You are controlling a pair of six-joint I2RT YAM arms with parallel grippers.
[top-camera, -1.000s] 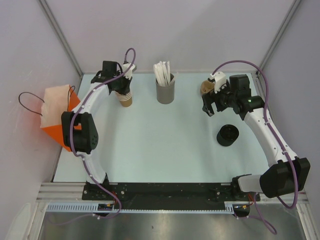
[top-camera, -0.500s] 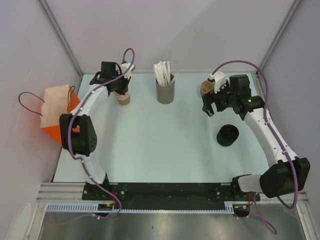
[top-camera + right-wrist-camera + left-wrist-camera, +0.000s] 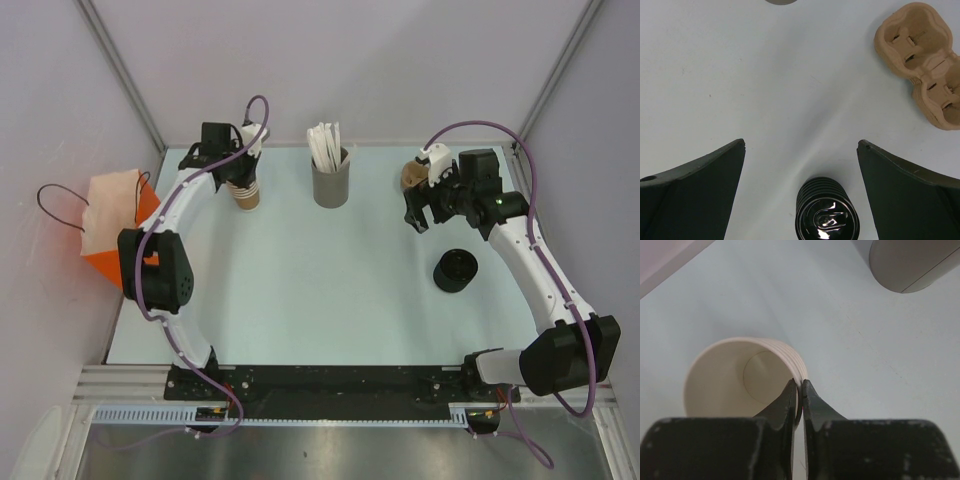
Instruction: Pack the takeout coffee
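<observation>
The stack's layered rims are pinched in my left gripper; next I open it, take just the top cup's rim (image 3: 784, 359), then lift one cup away.
A stack of nested brown paper cups (image 3: 247, 195) stands at the back left of the table. In the left wrist view its pale inside (image 3: 735, 385) and several layered rims show. My left gripper (image 3: 243, 178) (image 3: 800, 384) is shut on the stack's rim, with one finger inside the top cup and one outside. No single cup stands apart from the stack, so the takeout coffee is out of view. My right gripper (image 3: 418, 215) (image 3: 802, 143) hangs wide open over the table at the back right, holding nothing.
A grey holder of white sticks (image 3: 331, 185) (image 3: 912, 262) stands at the back centre. A stack of black lids (image 3: 455, 270) (image 3: 827, 210) sits below my right gripper. A brown pulp cup carrier (image 3: 922, 60) lies beyond it. An orange and white bag (image 3: 110, 225) hangs off the table's left edge.
My left gripper and the cup stack have shifted slightly toward the back left. The right arm has not moved.
</observation>
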